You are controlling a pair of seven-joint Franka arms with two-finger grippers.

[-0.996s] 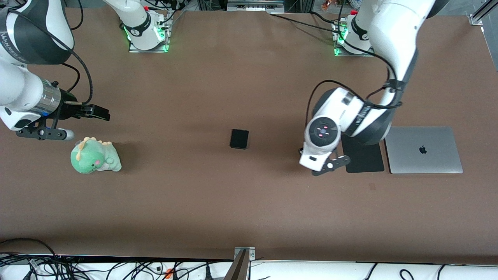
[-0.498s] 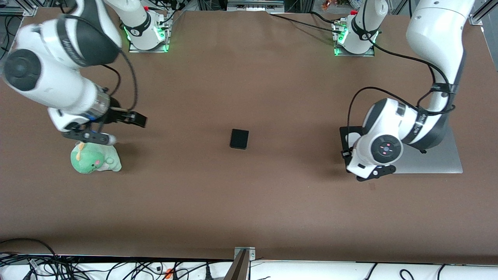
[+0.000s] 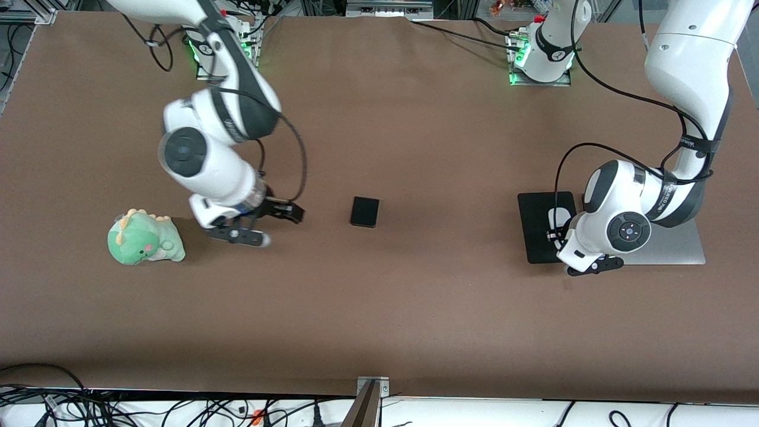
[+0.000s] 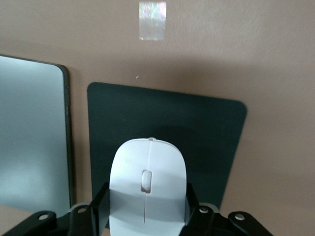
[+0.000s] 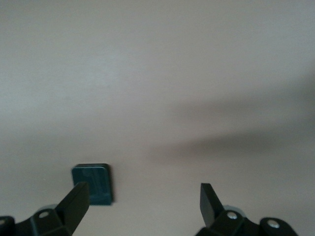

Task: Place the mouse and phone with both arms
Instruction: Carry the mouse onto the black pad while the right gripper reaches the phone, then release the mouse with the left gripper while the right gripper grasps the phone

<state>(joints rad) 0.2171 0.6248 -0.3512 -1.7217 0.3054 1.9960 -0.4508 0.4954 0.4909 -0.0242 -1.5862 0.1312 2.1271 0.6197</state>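
Note:
My left gripper is to release the white mouse, now held over the black mat, near the middle of the black mat [image 3: 553, 220] [image 4: 147, 185], at a spot slightly toward the silver laptop.
The white mouse [image 4: 147, 187] is held between my left gripper's [image 4: 146, 196] fingers, over the black mat [image 4: 206, 132]. In the front view the left gripper [image 3: 557, 232] hangs over the mat [image 3: 536, 225] and its wrist hides most of the mouse. The black phone [image 3: 364, 212] lies flat at the table's middle. My right gripper [image 3: 289, 212] is open and empty, high beside the phone toward the right arm's end. In the right wrist view the phone [image 5: 92, 183] lies just ahead of one finger of the right gripper [image 5: 143, 194].
A silver laptop [image 3: 676, 252] lies shut beside the mat, toward the left arm's end; it also shows in the left wrist view [image 4: 29, 147]. A green plush dinosaur [image 3: 144, 238] sits toward the right arm's end. A tape patch [image 4: 152, 20] is stuck on the table near the mat.
My right arm has swung from above the plush dinosaur toward the phone. My left arm has carried the mouse from beside the mat to over it.

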